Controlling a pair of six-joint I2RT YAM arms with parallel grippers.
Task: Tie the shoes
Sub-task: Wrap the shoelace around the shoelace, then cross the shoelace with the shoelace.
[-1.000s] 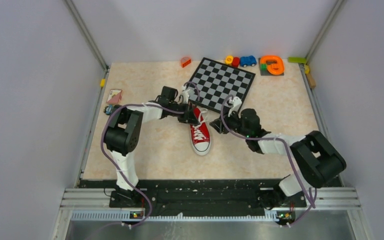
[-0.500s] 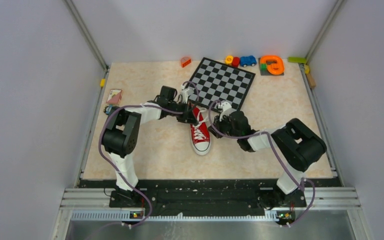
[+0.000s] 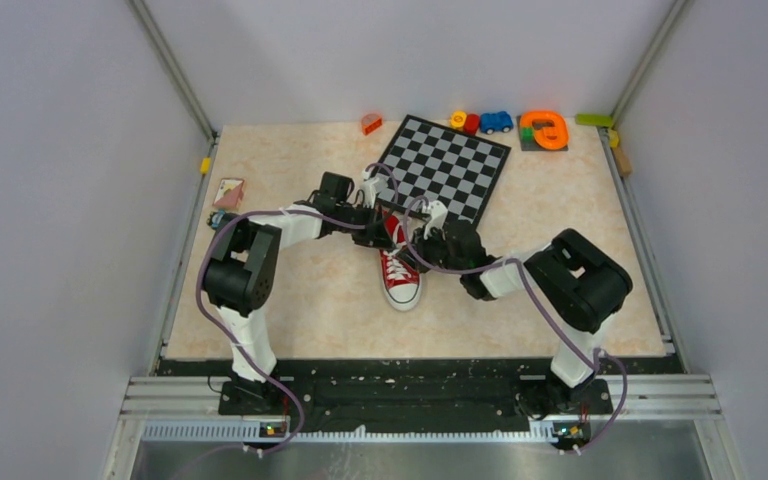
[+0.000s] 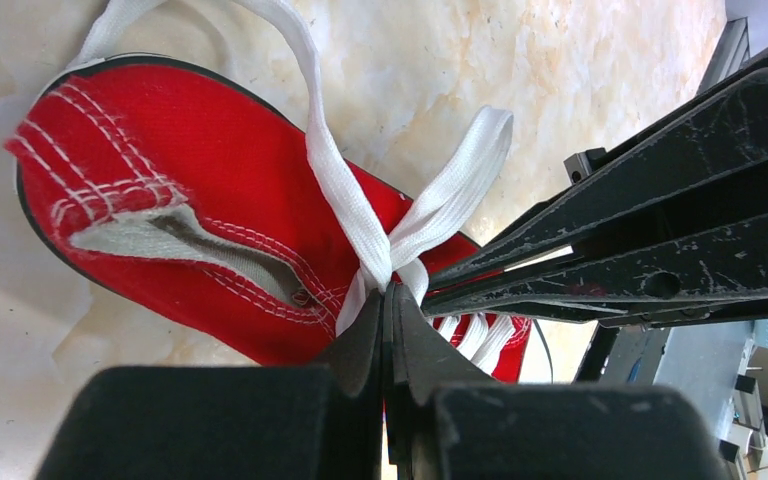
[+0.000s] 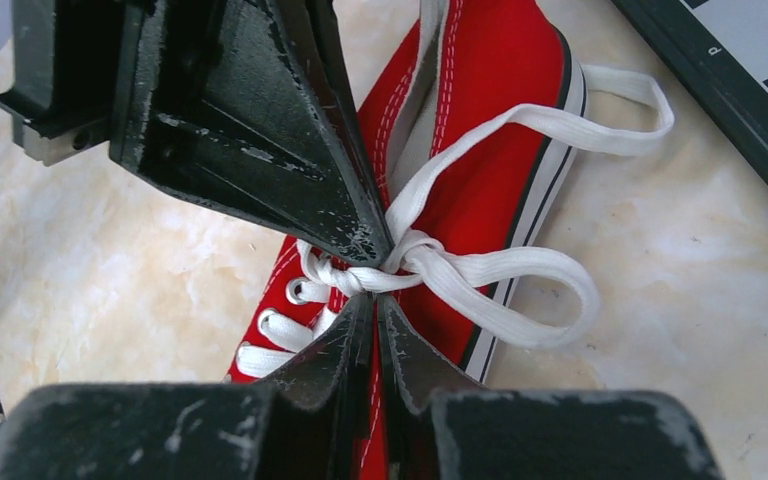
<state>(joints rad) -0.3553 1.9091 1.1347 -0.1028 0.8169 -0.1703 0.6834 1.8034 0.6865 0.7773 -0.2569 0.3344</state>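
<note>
The white lace's loop points away from the robot's left gripper, so next the right gripper opens, takes the loop [image 5: 434,266] near the knot and folds it across.
The red sneaker [image 3: 401,275] lies mid-table, its white toe toward me. In the left wrist view the shoe [image 4: 190,170] shows its heel opening, and the white laces [image 4: 345,190] cross into a knot. My left gripper [image 4: 392,290] is shut with its tips pinching the lace at that knot; it also shows from above [image 3: 388,228]. My right gripper [image 5: 373,298] is shut, its tips touching the knotted lace [image 5: 520,270] from the toe side; it shows from above [image 3: 412,240]. Two lace loops hang off the shoe's side [image 5: 480,150]. The two grippers' tips nearly meet.
A checkered board [image 3: 445,165] lies just behind the shoe, its edge close in the right wrist view [image 5: 730,60]. Small toys line the back edge: an orange piece [image 3: 543,128], a blue car [image 3: 496,121], a red block [image 3: 371,123]. A card [image 3: 228,190] lies left.
My right arm has swung left from beside the shoe until its gripper reaches the knot. The left gripper and the shoe have stayed put.
</note>
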